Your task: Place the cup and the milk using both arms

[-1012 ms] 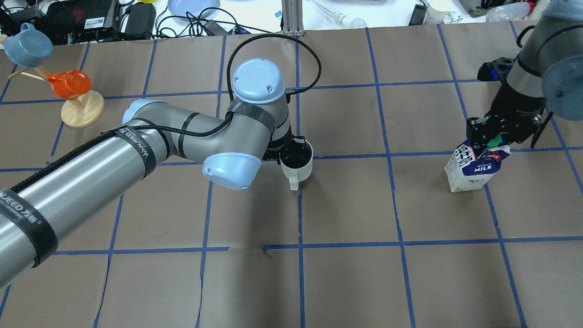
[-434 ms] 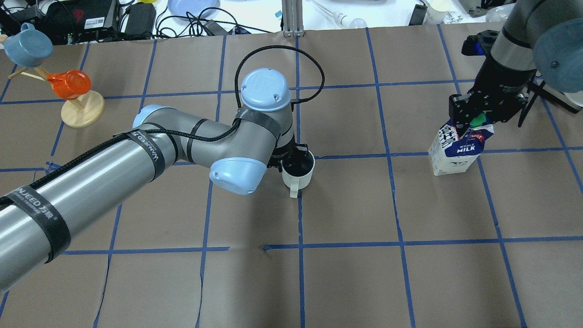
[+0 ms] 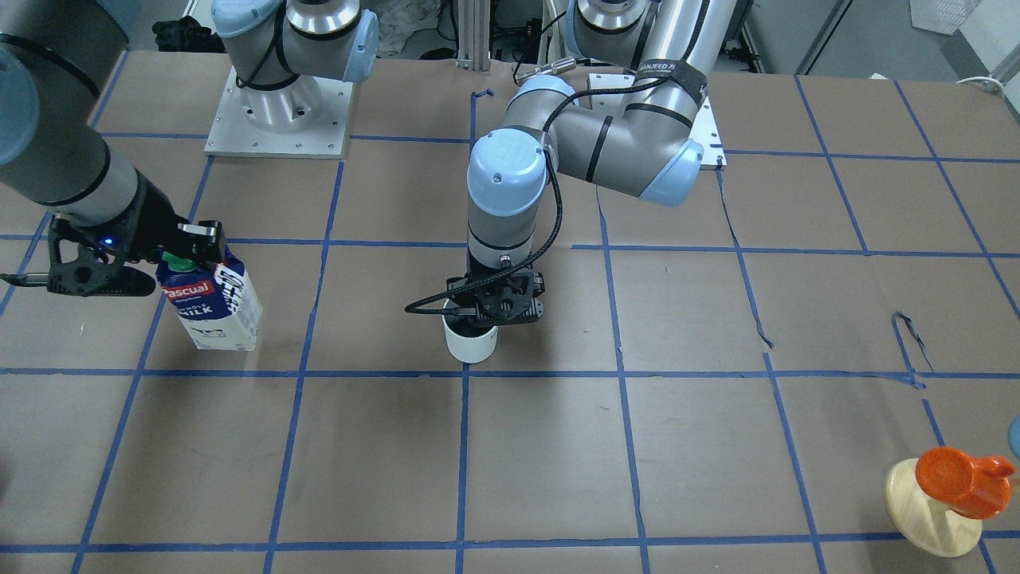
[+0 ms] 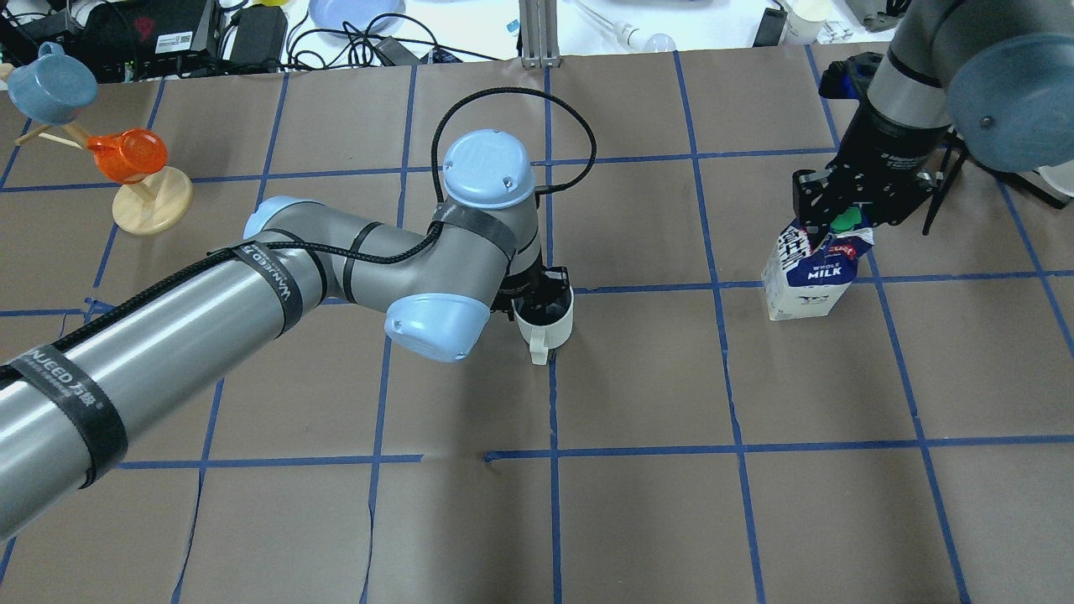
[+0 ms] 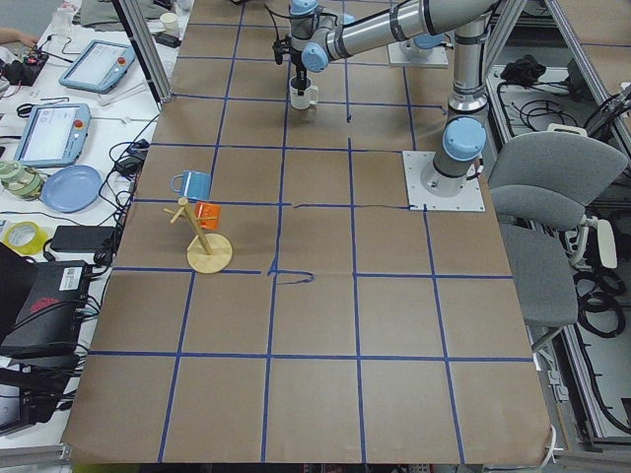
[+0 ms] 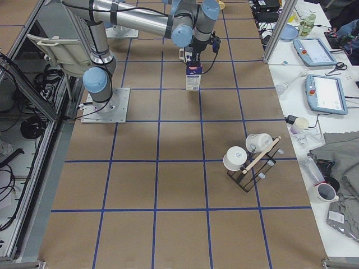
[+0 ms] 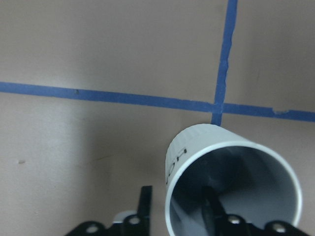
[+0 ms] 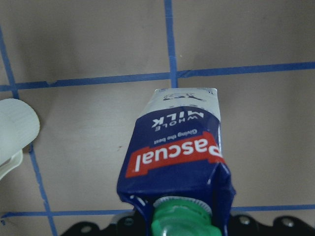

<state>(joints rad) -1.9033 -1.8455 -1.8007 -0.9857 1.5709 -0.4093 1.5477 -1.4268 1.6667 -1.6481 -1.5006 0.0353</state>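
Note:
I should use my right gripper to set the milk carton down on the table [image 3: 403, 347] [image 8: 74, 104] next to the white cup.
The white cup [image 4: 550, 320] is near the table's middle, by a blue tape crossing, handle toward the robot. My left gripper [image 4: 537, 298] is opening at its rim, one finger inside and one outside, as the left wrist view [image 7: 231, 177] shows. The cup also shows in the front view [image 3: 470, 341]. The blue and white milk carton [image 4: 807, 278] hangs from my right gripper [image 4: 839, 222], which is shut on its gabled top by the green cap [image 8: 179, 219]. The carton [image 3: 215, 303] is near upright, close to the table; I cannot tell if it touches.
A pale wooden stand [image 4: 151, 205] at the far left carries an orange cup [image 4: 126, 155] and a blue cup [image 4: 50, 84]. A rack with white mugs [image 6: 247, 162] stands toward the table's right end. Cables and devices lie beyond the far edge.
My right gripper has carried the milk carton leftward and farther from the robot, and the carton hangs straighter. My left arm shifted slightly and its gripper is opening at the cup's rim.

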